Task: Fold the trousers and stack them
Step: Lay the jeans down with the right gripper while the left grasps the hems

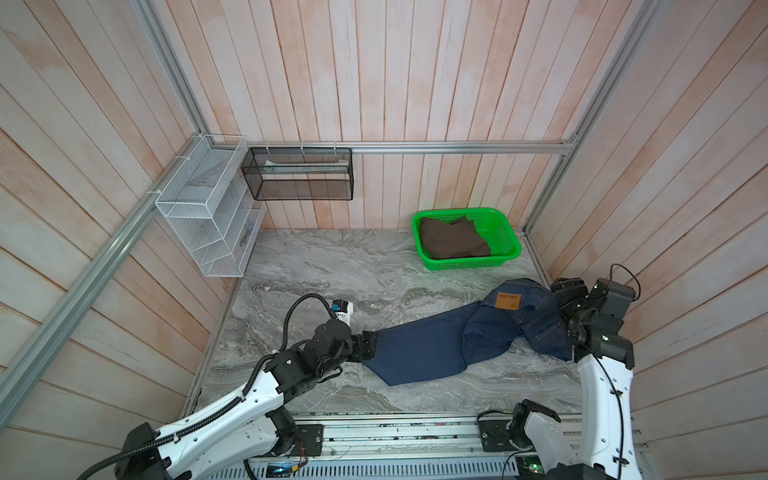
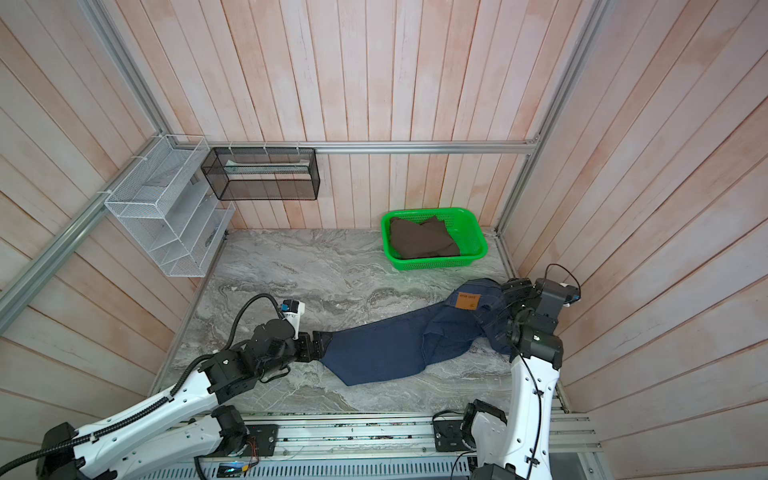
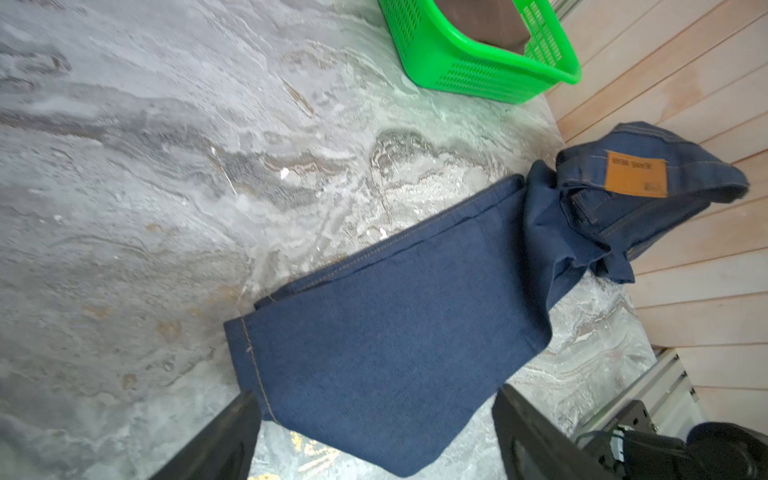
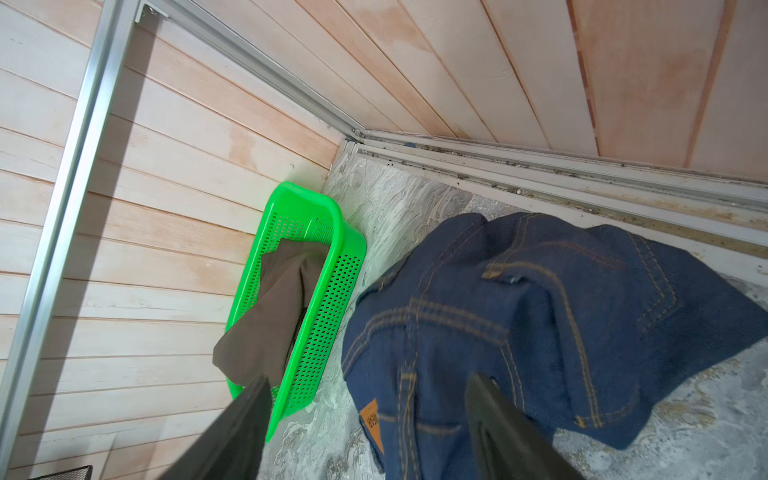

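The waist of the jeans lies bunched close to the wall, so the robot's left gripper should take the legs' near edge point(image 1: 393, 379) and pull the jeans straight before folding.
The trousers point(image 1: 428, 345) point(image 2: 386, 345) are dark navy jeans lying across the marble table, legs to the left and bunched waist to the right. A tan patch point(image 1: 508, 301) point(image 3: 636, 173) point(image 4: 371, 419) shows on the waistband. My left gripper point(image 1: 368, 347) point(image 2: 320, 345) point(image 3: 376, 392) is open above the leg end, and the hem lies well below its spread jaws. My right gripper point(image 1: 562, 291) point(image 2: 515, 289) point(image 4: 368, 378) hangs open over the rumpled waist point(image 4: 540, 311), close to the right wall, and grips nothing.
A green basket point(image 1: 505, 232) point(image 2: 473, 232) point(image 3: 457, 70) point(image 4: 340, 257) holding a folded brown garment point(image 1: 453, 239) stands at the back right. A white wire rack point(image 1: 208, 208) and a black mesh shelf point(image 1: 299, 174) hang at the back left. Bare marble point(image 1: 332, 270) spreads behind the jeans.
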Available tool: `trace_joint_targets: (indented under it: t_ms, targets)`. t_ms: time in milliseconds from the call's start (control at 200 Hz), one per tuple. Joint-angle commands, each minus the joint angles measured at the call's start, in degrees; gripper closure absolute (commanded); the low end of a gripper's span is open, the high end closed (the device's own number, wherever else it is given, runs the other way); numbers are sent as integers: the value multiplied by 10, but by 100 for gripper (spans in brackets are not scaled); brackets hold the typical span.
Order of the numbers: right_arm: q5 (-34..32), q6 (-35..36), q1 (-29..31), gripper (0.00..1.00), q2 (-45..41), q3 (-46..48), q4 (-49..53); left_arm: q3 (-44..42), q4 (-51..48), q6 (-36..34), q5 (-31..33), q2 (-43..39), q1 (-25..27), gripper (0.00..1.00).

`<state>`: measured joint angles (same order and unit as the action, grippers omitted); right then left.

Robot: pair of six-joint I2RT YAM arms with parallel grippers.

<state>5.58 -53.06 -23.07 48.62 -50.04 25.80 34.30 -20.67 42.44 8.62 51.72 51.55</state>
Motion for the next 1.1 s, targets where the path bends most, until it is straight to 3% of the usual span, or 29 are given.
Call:
trace_joint_targets:
  t_ms: [0, 250, 580, 670, 830, 885, 1010, 1090]
  targets:
    - [26, -16, -1, 24, -6, -12, 12, -25, 15, 97, 34, 21, 48, 9]
    - [79, -46, 31, 25, -1, 36, -34, -59, 126, 206, 45, 107, 128, 8]
    - [-12, -49, 243, 25, 20, 77, -22, -65, 181, 267, 39, 194, 169, 14]
    - [-19, -52, 263, 25, 22, 99, -27, -68, 200, 273, 47, 208, 169, 21]
    - [-25, -46, 267, 25, 22, 115, -28, -48, 215, 261, 56, 253, 166, 47]
    - [-28, -41, 267, 25, 22, 110, -23, -46, 215, 259, 53, 267, 161, 50]
    - [-36, -29, 267, 25, 22, 97, -7, -50, 217, 261, 44, 278, 149, 49]
    - [-39, -21, 267, 24, 25, 89, 5, -44, 195, 260, 46, 275, 147, 27]
